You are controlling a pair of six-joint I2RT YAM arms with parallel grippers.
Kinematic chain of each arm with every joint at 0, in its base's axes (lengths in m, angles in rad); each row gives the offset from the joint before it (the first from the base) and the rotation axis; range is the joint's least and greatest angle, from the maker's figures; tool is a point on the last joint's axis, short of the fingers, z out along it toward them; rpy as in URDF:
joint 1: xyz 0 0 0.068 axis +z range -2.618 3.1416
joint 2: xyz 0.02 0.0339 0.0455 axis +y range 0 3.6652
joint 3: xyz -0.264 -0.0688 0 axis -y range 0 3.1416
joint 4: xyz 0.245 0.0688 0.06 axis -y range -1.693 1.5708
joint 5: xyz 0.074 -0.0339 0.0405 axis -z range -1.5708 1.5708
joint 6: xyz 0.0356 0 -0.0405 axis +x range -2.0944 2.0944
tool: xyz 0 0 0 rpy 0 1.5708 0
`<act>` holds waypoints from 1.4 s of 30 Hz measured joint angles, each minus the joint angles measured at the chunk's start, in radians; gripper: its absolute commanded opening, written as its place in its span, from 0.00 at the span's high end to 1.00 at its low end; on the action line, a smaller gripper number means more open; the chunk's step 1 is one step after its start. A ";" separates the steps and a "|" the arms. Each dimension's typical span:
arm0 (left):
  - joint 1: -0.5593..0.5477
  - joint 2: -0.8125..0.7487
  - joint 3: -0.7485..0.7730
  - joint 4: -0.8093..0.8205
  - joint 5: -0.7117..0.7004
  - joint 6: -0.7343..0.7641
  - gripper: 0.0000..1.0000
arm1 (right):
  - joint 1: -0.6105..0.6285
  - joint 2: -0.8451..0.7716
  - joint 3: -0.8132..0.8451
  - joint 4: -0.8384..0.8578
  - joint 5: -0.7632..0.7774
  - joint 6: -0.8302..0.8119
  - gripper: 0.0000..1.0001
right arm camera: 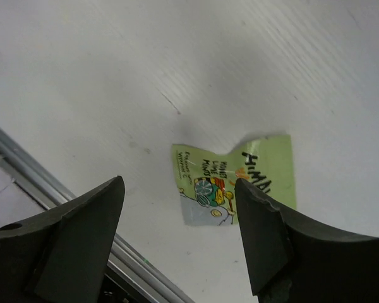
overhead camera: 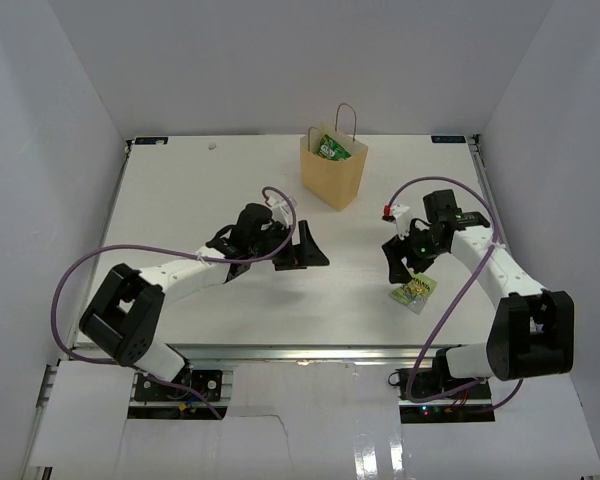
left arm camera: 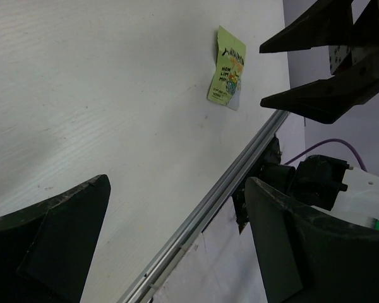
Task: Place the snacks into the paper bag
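The middle of the light green snack packet (overhead camera: 416, 289) (right arm camera: 238, 178), between its large dark lettering and the printed cart, will be gripped by my right gripper as it closes there.
The tan paper bag (overhead camera: 333, 171) stands upright at the back centre, with a dark green packet (overhead camera: 332, 149) showing in its open top. One light green snack packet (overhead camera: 414, 291) lies flat on the table near the front right; it also shows in the left wrist view (left arm camera: 228, 67) and the right wrist view (right arm camera: 237, 178). My right gripper (overhead camera: 404, 268) is open just above that packet, with its jaws still above it and not touching it. My left gripper (overhead camera: 307, 250) is open and empty over the middle of the table.
The table's metal front rail (overhead camera: 290, 350) runs close below the packet. White walls enclose the table on three sides. Purple cables loop from both arms.
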 measured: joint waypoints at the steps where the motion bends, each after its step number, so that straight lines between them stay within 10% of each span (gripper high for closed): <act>1: -0.015 0.029 0.019 0.003 0.008 0.002 0.02 | -0.001 -0.019 -0.028 -0.003 0.046 0.018 0.22; 22: -0.077 -0.100 -0.063 0.022 -0.040 -0.031 0.02 | -0.001 0.084 -0.121 0.119 0.433 0.547 0.22; 37: -0.078 -0.158 -0.104 0.001 -0.093 -0.050 0.02 | 0.000 0.178 -0.113 0.135 0.459 0.568 0.85; 42: -0.078 -0.161 -0.104 -0.005 -0.100 -0.048 0.02 | 0.000 0.186 -0.100 0.128 0.453 0.541 0.92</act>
